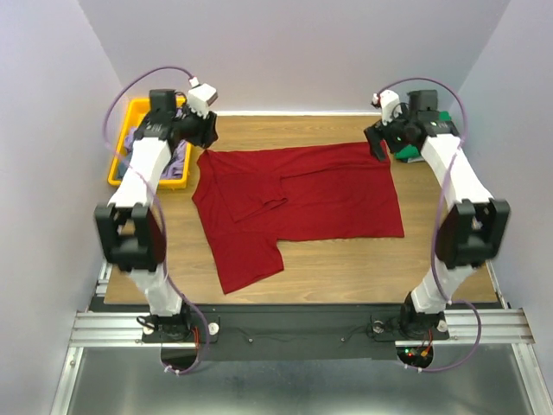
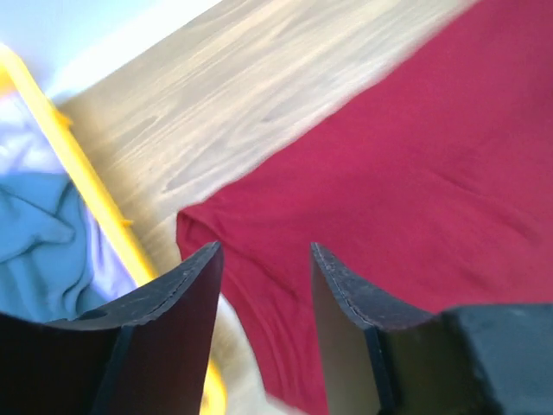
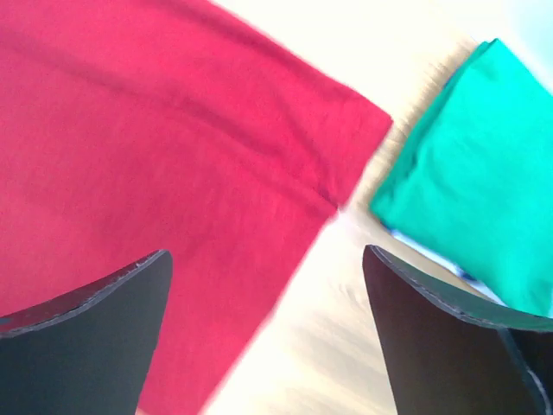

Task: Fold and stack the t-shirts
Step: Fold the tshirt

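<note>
My right gripper is going to close on the near corner (image 1: 401, 234) of the dark red t-shirt's hem, at the end of the hem away from the yellow tray.
A dark red t-shirt (image 1: 294, 203) lies spread on the wooden table, one sleeve folded in over its middle and a flap reaching toward the front edge. My left gripper (image 1: 206, 131) hovers over its far left corner (image 2: 216, 226), open, with no cloth between the fingers. At the far right corner (image 3: 346, 138) my right gripper (image 1: 380, 143) stands wide open above the shirt's edge and holds nothing. A folded bright green t-shirt (image 3: 471, 164) lies just right of that corner. Grey-blue (image 2: 39, 246) and lavender (image 2: 17, 138) t-shirts lie crumpled in the tray.
The yellow plastic tray (image 1: 121, 151) sits at the table's far left edge, close to my left arm. Its rim (image 2: 86, 186) runs just left of the red shirt's corner. Pale walls close in on three sides of the table (image 1: 363, 264).
</note>
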{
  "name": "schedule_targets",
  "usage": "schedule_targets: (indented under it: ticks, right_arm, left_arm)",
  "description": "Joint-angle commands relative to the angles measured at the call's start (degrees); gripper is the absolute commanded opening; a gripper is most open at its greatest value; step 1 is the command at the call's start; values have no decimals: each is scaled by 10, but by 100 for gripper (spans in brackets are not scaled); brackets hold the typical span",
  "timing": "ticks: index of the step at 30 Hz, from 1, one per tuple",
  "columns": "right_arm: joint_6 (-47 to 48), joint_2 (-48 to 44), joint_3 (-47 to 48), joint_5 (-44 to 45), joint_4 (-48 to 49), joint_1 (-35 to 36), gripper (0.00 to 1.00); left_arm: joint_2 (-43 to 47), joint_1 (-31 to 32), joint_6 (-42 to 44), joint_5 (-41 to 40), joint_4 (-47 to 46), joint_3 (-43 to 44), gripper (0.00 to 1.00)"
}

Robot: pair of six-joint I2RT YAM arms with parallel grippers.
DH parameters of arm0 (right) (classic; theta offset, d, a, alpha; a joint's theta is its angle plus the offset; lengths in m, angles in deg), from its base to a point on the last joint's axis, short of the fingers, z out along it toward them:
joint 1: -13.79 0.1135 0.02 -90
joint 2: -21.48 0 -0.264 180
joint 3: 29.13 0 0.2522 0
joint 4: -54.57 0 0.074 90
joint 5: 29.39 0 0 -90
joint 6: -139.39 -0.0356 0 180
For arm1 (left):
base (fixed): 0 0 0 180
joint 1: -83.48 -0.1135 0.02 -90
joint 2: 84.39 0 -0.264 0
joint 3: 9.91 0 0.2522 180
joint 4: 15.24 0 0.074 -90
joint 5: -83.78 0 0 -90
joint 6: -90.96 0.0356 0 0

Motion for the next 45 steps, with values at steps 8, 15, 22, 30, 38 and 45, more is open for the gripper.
schedule_targets:
  ticks: [8, 15, 22, 30, 38, 45]
  right_arm:
    - [219, -222, -289, 11, -117, 0, 67]
    - [265, -262, -417, 28, -111, 1, 58]
    - [286, -257, -474, 53, -59, 0, 57]
    - [294, -253, -544, 121, 63, 0, 50]
    - [290, -310, -547, 112, 81, 0, 45]
    - [308, -276, -529, 100, 66, 0, 45]
  left_arm:
    - [306, 1, 370, 56, 219, -326, 52]
    - [383, 49, 397, -32, 196, -474, 49]
    - [374, 81, 367, -78, 131, -522, 49]
    - [347, 81, 367, -96, 117, -517, 48]
    - [337, 81, 372, -101, 116, -513, 46]
    - [324, 81, 371, -95, 116, -490, 45]
